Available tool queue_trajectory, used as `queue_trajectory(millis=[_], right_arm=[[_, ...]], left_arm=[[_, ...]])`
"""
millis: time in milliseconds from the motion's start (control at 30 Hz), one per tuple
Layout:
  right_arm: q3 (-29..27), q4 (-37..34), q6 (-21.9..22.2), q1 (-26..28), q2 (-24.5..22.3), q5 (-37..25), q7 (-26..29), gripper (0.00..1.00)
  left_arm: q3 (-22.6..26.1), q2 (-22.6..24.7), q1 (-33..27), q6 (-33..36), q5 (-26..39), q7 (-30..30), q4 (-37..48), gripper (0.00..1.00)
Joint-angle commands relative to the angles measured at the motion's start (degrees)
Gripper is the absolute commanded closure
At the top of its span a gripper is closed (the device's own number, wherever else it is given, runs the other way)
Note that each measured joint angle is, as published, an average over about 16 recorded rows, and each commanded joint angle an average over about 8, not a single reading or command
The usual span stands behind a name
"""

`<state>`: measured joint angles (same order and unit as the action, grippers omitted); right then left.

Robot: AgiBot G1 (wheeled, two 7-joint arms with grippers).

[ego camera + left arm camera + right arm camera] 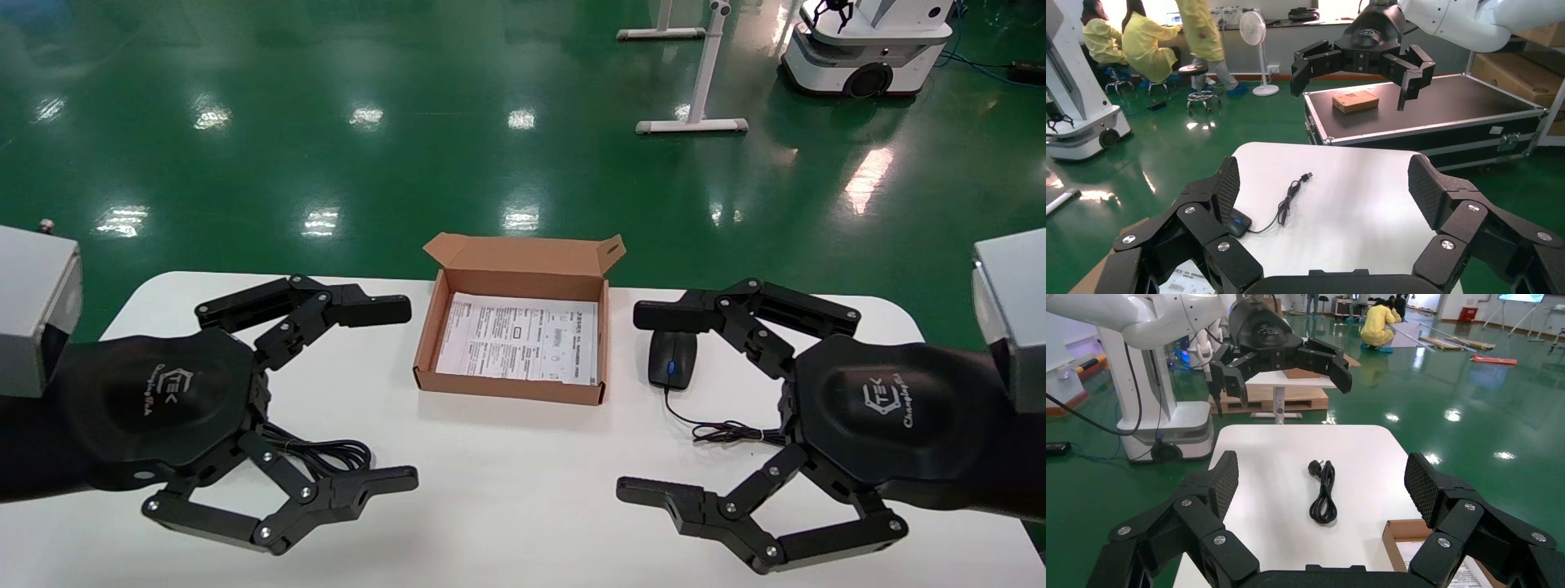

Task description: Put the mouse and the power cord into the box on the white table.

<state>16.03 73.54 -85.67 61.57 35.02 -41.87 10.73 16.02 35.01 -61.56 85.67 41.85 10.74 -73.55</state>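
Note:
The power cord's wide loops point toward the box. I will close my left gripper on the narrow tied part (279, 439) of the power cord, leaving those loops pointing that way.
The box (512, 389) stands open at the middle of the white table (523, 498), a printed sheet lining its bottom. Just right of it lies the mouse (672, 359), its thin cable (723, 430) trailing toward me; the left wrist view shows the mouse (1239, 222) too. The power cord (327, 453) lies coiled left of the box, partly hidden under my left hand, and shows whole in the right wrist view (1323, 491). My left gripper (394, 394) hovers open over the cord's side of the table. My right gripper (644, 402) hovers open beside the mouse. Neither holds anything.
Green floor surrounds the table. Another robot base (870, 51) and a white stand (693, 124) are far back right. Past the table's right end sits a black flight case (1438, 113) with a small carton (1355, 101) on it. People in yellow work further off.

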Motion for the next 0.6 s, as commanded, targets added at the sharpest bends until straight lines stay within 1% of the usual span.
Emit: queue_trajectory(millis=[33, 600], right_arm=[[0.0, 0.0, 0.0, 0.0, 0.0, 0.0, 0.0, 0.0], [0.0, 0.0, 0.0, 0.0, 0.0, 0.0, 0.0, 0.0]], left_arm=[[0.0, 0.0, 0.0, 0.0, 0.0, 0.0, 0.0, 0.0], [0.0, 0.0, 0.0, 0.0, 0.0, 0.0, 0.0, 0.0]])
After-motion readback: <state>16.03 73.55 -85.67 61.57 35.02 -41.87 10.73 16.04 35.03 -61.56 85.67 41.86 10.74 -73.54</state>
